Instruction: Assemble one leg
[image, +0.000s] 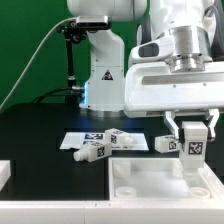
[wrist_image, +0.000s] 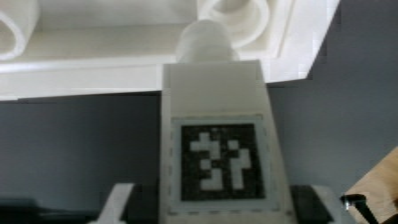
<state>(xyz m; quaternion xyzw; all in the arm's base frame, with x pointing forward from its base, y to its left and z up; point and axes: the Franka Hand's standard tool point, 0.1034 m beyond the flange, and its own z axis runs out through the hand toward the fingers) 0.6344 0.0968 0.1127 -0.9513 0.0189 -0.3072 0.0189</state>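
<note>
I need to let go of the white leg upright in the front corner socket of the panel (image: 199, 192) (wrist_image: 237, 13), the one closest to my gripper. The leg is now held just above the panel.
My gripper (image: 192, 140) is shut on a white leg (image: 193, 148) with a black-and-white tag, and holds it upright just above the large flat white panel (image: 150, 185) near its front right corner. In the wrist view the leg (wrist_image: 214, 130) fills the middle, its narrower round end pointing at a round corner socket (wrist_image: 231, 25) of the panel. The fingers (wrist_image: 125, 200) press on both its sides. Three more legs lie on the black table: one (image: 91, 152) in front, one (image: 128, 140) in the middle, one (image: 166, 144) next to my gripper.
The marker board (image: 82, 139) lies flat behind the loose legs. The arm's white base (image: 103, 75) stands at the back, with a black stand (image: 70, 55) at the exterior view's left. A white object (image: 4, 172) shows at the left edge.
</note>
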